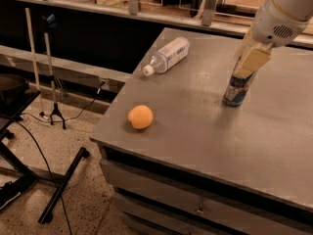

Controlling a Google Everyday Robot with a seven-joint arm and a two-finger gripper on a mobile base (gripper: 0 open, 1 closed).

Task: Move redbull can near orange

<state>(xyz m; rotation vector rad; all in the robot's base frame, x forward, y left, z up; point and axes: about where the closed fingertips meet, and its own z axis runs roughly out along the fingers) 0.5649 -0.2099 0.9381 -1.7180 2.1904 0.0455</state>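
My right gripper will put the redbull can down on the table (171, 108) close beside the orange, on the side of the orange away from the cables.
The redbull can (237, 93) stands upright on the grey table (190, 131), at the middle right. The robot's gripper comes down from the upper right and sits over the can's upper part, hiding its top. The can's base rests on the table. The orange (140, 116) lies near the table's front left corner, well to the left of the can and closer to the front.
A clear plastic bottle with a white cap (166, 56) lies on its side at the table's back left. The table's left edge drops to the floor, where black stand legs (63, 185) and cables lie. A shelf (146, 13) runs behind the table.
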